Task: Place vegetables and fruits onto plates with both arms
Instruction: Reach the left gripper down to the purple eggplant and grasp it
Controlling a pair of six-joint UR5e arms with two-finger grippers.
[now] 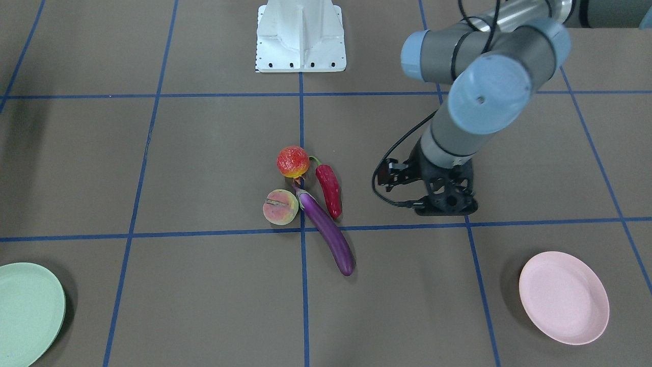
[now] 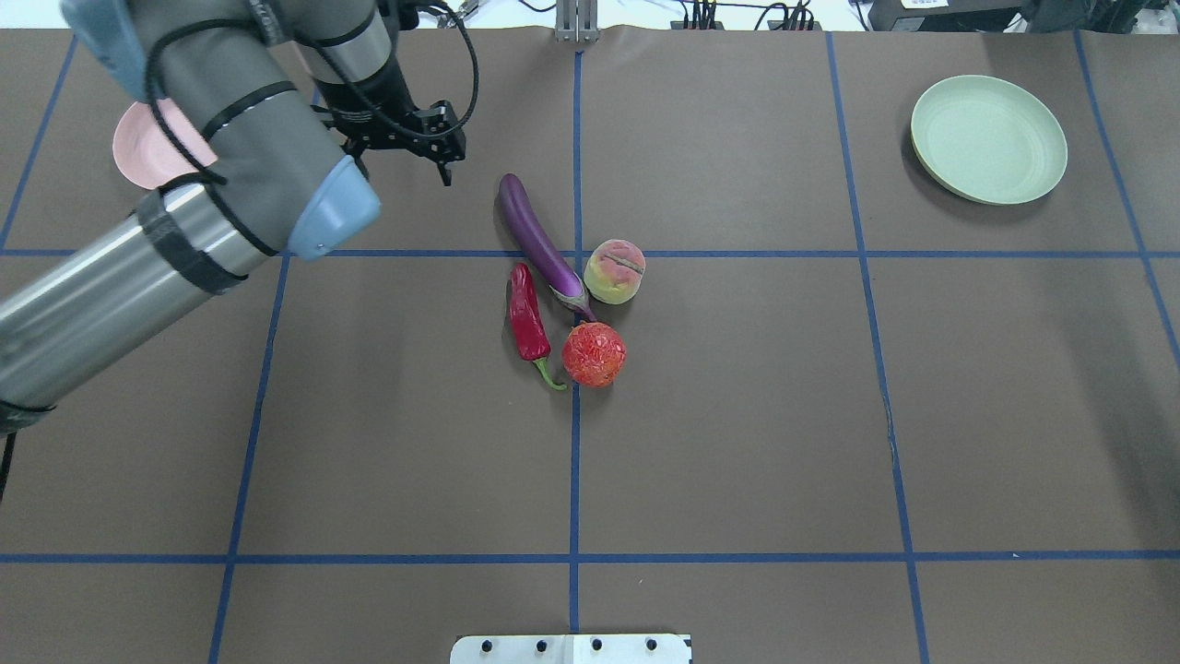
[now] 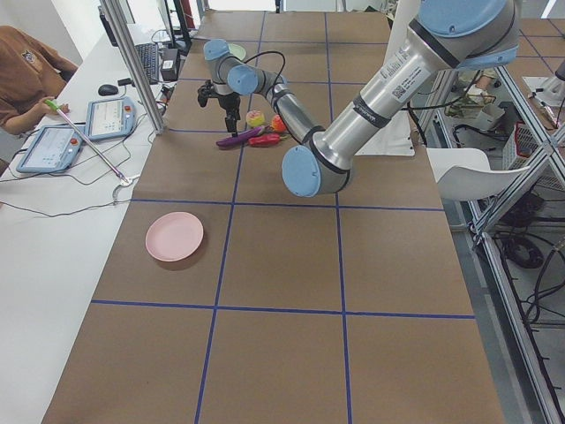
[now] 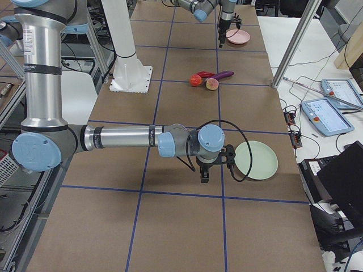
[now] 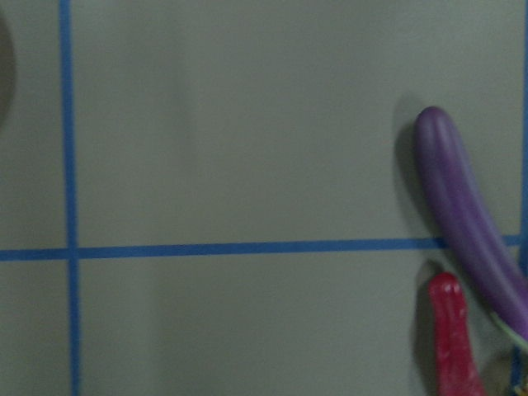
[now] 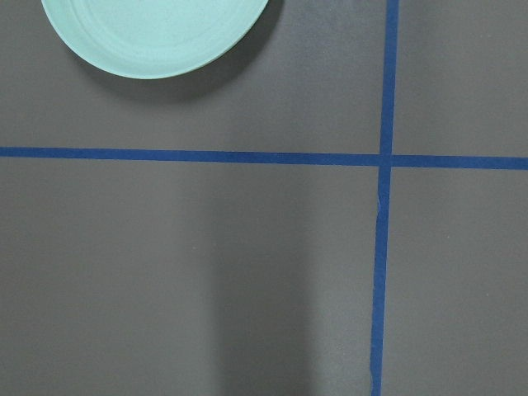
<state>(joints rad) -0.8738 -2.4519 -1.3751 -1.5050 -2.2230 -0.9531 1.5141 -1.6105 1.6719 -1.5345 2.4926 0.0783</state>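
The purple eggplant is next for my left gripper, which should go there and close on the eggplant's thick lower body (image 1: 336,244) (image 5: 450,200), just short of the eggplant's rounded end.
The purple eggplant (image 1: 326,232) (image 2: 539,235), red chili pepper (image 1: 330,189) (image 2: 528,318), pomegranate (image 1: 293,161) (image 2: 595,354) and peach (image 1: 280,206) (image 2: 616,271) lie clustered at the table's middle. My left gripper (image 2: 403,164) (image 1: 448,207) is open and empty, pointing down beside the eggplant's tip, between the cluster and the pink plate (image 1: 564,297) (image 2: 138,152). Its wrist view shows the eggplant (image 5: 462,214) and chili (image 5: 450,338) at the right edge. My right gripper (image 4: 204,177) shows only in the exterior right view, beside the mint green plate (image 4: 256,160) (image 2: 988,138) (image 6: 157,33); it is open.
The white base block (image 1: 300,38) (image 2: 572,648) stands at the robot's edge of the table. Blue tape lines grid the brown table (image 2: 737,443). An operator's bench with tablets (image 3: 79,132) runs along the far side.
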